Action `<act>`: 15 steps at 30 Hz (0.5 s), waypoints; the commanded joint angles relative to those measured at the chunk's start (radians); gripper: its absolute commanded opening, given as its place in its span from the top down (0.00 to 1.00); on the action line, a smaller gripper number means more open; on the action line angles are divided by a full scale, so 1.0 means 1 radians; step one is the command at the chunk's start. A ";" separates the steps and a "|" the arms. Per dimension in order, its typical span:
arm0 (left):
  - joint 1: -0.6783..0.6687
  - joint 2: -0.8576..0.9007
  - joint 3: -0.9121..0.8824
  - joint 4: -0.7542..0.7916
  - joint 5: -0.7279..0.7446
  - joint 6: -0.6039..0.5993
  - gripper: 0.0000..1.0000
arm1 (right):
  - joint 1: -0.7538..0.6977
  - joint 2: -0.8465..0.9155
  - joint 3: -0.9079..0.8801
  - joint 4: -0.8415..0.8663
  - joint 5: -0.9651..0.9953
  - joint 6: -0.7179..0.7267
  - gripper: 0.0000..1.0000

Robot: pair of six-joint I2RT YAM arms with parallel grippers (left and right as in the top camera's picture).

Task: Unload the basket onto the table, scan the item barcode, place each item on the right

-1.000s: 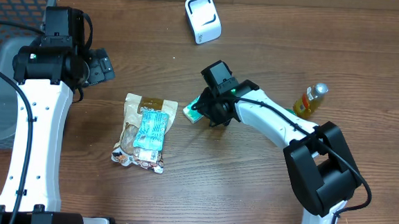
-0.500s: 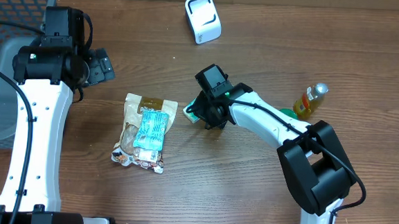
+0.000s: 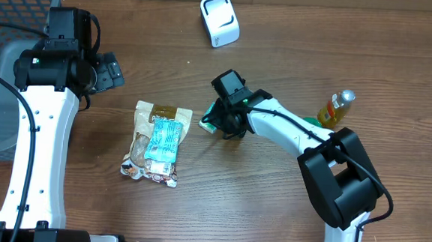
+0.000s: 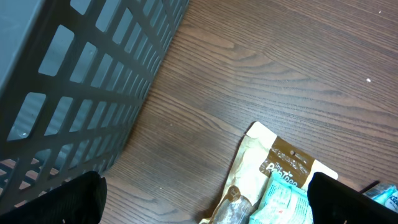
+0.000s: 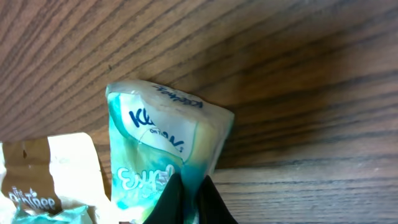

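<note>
The tissue pack's wrapper is pinched in my right gripper close beside the snack bag, so I should slide the pack clear, open, and grip its side [image 5: 216, 142] before I lift it.
A green and white tissue pack [image 3: 209, 123] lies on the wooden table near the centre, and my right gripper [image 3: 225, 124] is shut on its edge. The right wrist view shows the pack [image 5: 155, 143] with its wrapper pinched between the two dark fingertips [image 5: 176, 196], my right gripper [image 5: 189, 190] closed tight. No barcode shows on the visible face. A white scanner [image 3: 220, 20] stands at the back of the table. My left gripper [image 3: 108, 71] hangs open at the left beside the basket. In the left wrist view the left gripper [image 4: 205, 202] holds nothing.
A brown snack bag [image 3: 153, 143] with a teal packet [image 3: 163, 139] on it lies left of the tissue pack, seen too as the bag [image 4: 258, 171]. A grey basket [image 3: 12, 18] fills the far left corner. A small yellow bottle [image 3: 336, 108] stands at the right.
My right gripper has closed fully on the tissue pack's edge. The right arm has shifted slightly left. The left arm has not moved.
</note>
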 commanded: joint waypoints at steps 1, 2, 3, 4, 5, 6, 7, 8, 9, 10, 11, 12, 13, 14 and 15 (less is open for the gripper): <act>0.002 -0.005 0.009 0.003 -0.013 0.012 0.01 | -0.053 -0.028 0.005 -0.029 -0.020 -0.179 0.96; 0.002 -0.005 0.009 0.003 -0.013 0.012 0.01 | -0.065 -0.037 0.005 -0.043 -0.034 -0.223 0.96; 0.002 -0.005 0.009 0.003 -0.013 0.012 0.01 | -0.077 -0.047 0.005 -0.062 -0.039 -0.267 0.96; 0.002 -0.005 0.009 0.003 -0.013 0.012 0.01 | -0.087 -0.053 0.005 -0.078 -0.039 -0.291 0.96; 0.002 -0.005 0.009 0.003 -0.013 0.012 0.01 | -0.098 -0.057 0.005 -0.097 -0.039 -0.312 0.96; 0.002 -0.005 0.009 0.003 -0.013 0.012 0.00 | -0.109 -0.059 0.005 -0.110 -0.039 -0.327 0.96; 0.002 -0.005 0.009 0.003 -0.013 0.012 0.01 | -0.123 -0.060 0.005 -0.127 -0.039 -0.339 0.96; 0.002 -0.005 0.009 0.003 -0.013 0.012 0.00 | -0.136 -0.060 0.005 -0.143 -0.039 -0.345 0.96; 0.002 -0.005 0.009 0.003 -0.013 0.012 0.00 | -0.161 -0.060 0.005 -0.164 -0.040 -0.344 0.89; 0.002 -0.005 0.009 0.003 -0.013 0.012 0.00 | -0.171 -0.060 0.005 -0.170 -0.043 -0.344 0.86; 0.002 -0.005 0.009 0.003 -0.013 0.012 0.00 | -0.177 -0.060 0.005 -0.171 -0.048 -0.345 0.83; 0.002 -0.005 0.009 0.003 -0.013 0.012 0.01 | -0.182 -0.060 0.005 -0.171 -0.054 -0.345 0.77; 0.002 -0.005 0.009 0.003 -0.013 0.012 0.01 | -0.182 -0.060 0.005 -0.169 -0.061 -0.344 0.74; 0.002 -0.005 0.009 0.003 -0.013 0.012 0.01 | -0.182 -0.060 0.005 -0.167 -0.066 -0.344 0.70; 0.002 -0.005 0.009 0.003 -0.013 0.012 0.01 | -0.182 -0.060 0.005 -0.164 -0.066 -0.344 0.69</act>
